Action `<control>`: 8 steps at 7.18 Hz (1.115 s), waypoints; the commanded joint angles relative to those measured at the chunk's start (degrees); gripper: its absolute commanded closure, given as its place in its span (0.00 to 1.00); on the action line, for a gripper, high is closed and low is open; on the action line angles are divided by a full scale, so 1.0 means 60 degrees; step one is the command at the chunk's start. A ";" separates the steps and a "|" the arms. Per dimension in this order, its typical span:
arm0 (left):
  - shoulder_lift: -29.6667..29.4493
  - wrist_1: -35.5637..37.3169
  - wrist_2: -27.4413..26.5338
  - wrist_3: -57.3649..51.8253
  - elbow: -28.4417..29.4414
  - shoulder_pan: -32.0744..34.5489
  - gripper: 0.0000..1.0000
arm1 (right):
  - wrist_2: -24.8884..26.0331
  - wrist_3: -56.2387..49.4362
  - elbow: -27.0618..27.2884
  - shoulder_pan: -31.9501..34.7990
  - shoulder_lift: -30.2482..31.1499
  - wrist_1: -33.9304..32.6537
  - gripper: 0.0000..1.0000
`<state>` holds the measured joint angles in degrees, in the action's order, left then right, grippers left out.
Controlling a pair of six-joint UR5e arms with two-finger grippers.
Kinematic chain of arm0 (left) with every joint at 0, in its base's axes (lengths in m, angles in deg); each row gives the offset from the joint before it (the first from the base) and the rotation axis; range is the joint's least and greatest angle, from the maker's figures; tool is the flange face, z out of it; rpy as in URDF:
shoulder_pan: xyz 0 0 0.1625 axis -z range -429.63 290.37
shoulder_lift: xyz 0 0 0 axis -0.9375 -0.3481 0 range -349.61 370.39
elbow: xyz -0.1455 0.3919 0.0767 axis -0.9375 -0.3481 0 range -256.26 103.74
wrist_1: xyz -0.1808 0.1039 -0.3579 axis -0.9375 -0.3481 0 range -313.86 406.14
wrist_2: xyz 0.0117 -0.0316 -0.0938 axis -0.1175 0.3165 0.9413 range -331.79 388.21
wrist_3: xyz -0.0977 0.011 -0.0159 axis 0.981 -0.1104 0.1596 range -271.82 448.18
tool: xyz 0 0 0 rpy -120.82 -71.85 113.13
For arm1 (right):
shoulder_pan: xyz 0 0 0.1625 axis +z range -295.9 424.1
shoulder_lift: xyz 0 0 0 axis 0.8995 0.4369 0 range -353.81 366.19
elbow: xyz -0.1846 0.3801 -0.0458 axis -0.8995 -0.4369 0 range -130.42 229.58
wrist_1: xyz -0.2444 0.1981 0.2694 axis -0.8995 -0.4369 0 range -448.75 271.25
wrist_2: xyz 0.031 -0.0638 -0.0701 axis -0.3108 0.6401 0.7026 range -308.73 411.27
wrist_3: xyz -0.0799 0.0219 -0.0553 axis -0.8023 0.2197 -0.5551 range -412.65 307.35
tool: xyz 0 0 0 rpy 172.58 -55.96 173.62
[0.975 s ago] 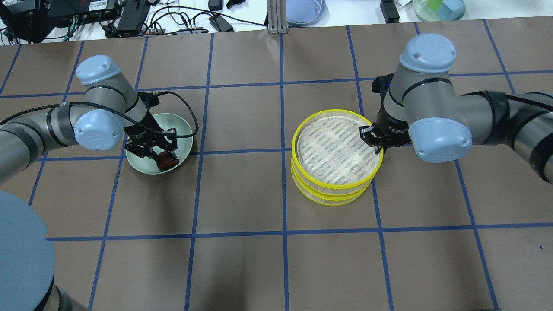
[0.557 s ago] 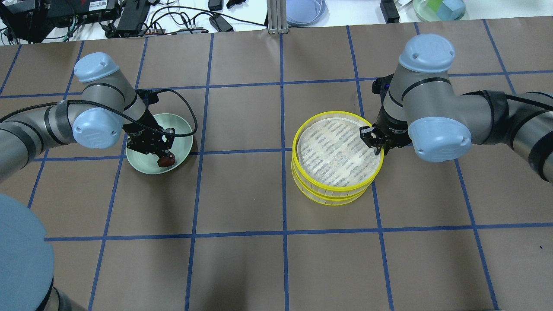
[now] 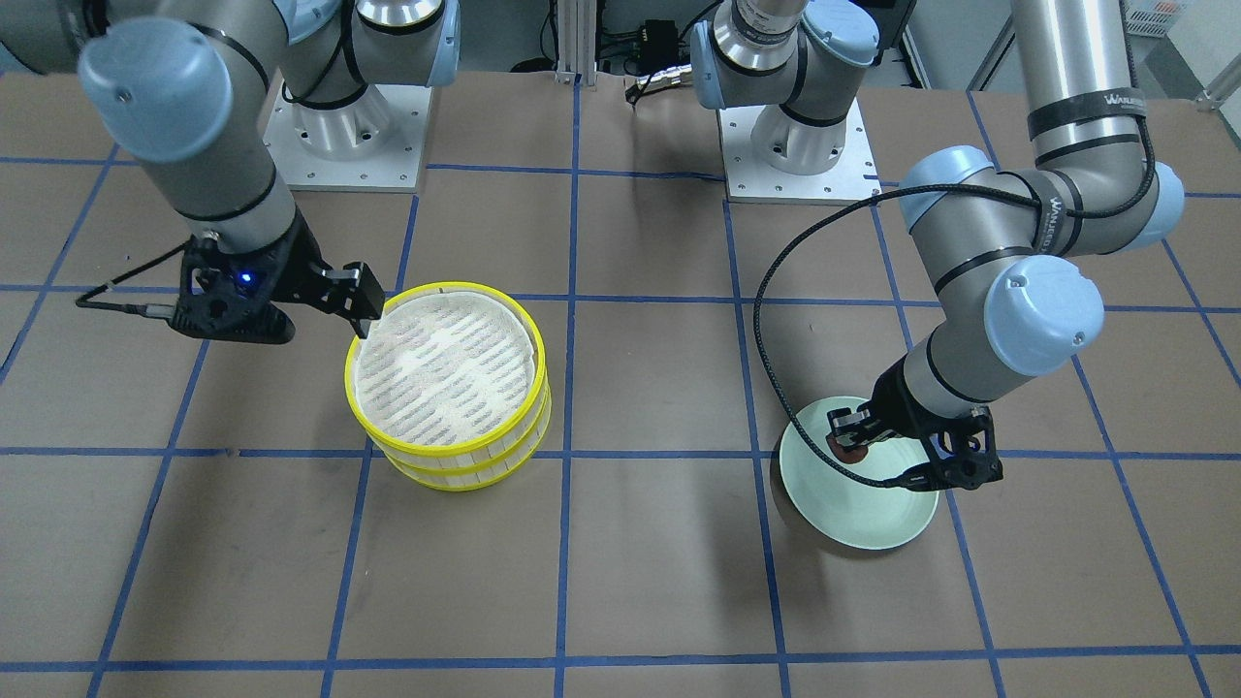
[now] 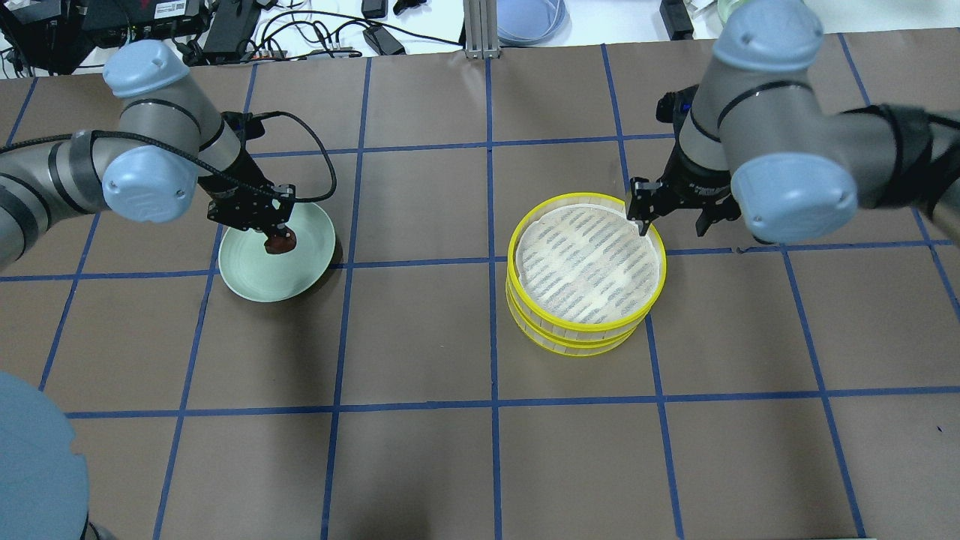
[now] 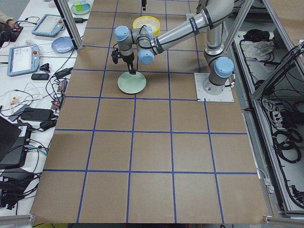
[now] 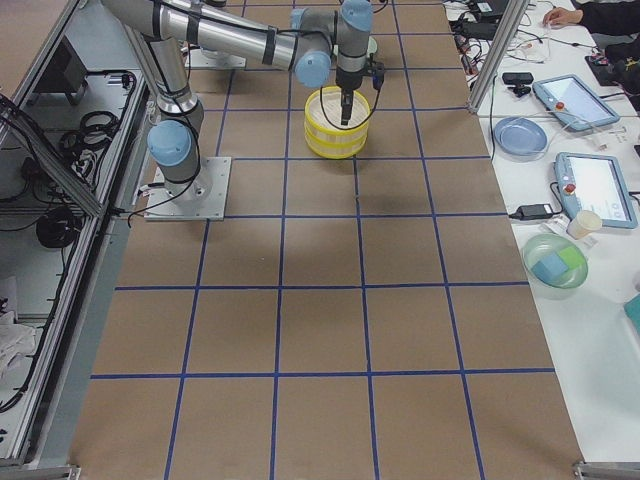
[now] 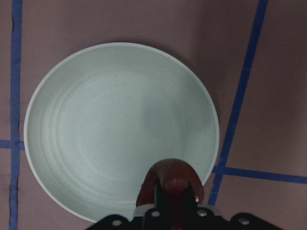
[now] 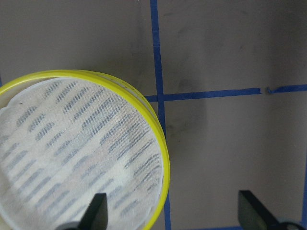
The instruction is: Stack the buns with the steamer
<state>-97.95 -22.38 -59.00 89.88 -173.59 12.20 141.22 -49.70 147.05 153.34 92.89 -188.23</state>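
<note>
I need to let the dark reddish-brown bun go with my left gripper near the middle of the top steamer tray's white cloth liner [image 3: 461, 376].
My left gripper [image 4: 276, 234] is shut on the dark reddish-brown bun [image 4: 280, 244] and holds it a little above the pale green plate [image 4: 247, 279]. The left wrist view shows the bun [image 7: 172, 181] between the fingers over the bare plate [image 7: 96, 120]. The steamer's two yellow-rimmed trays [image 4: 511, 259] stand stacked right of centre, and the top floor is bare. My right gripper [image 8: 175, 213] is open, above the stack's far right rim [image 8: 162, 143], touching nothing. The cream-white bun is hidden or out of view.
A white bench with cables, boxes and a blue dish [image 4: 529, 19] runs along the far table edge. In the front-facing view both arm bases [image 3: 795, 145] stand behind the plate [image 3: 873, 519] and the steamer [image 3: 351, 386].
My left gripper shut on the brown bun and lifted it off the plate. My right gripper left the top tray's rim, opened wide and rose away from it.
</note>
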 commanded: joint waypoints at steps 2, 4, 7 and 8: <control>0.0580 -0.0285 0.0003 0.3261 0.0299 0.2186 1.00 | -0.0432 -0.0009 -0.2967 -0.0021 0.0375 0.2906 0.00; 0.0641 0.0239 -0.0012 0.5450 0.0313 0.3844 1.00 | 0.0004 -0.0068 -0.2814 -0.0006 0.0682 0.3058 0.00; 0.0130 0.1674 0.0120 0.8954 0.0503 0.5736 1.00 | 0.0228 -0.0053 -0.2637 0.0023 0.0771 0.2972 0.00; 0.0099 0.1852 0.0396 0.9410 0.0721 0.5857 1.00 | 0.0271 -0.0067 -0.2636 0.0008 0.0771 0.2957 0.00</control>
<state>-96.71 -13.26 -57.91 141.72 -170.44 45.11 142.71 -50.04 131.16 153.40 97.46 -170.34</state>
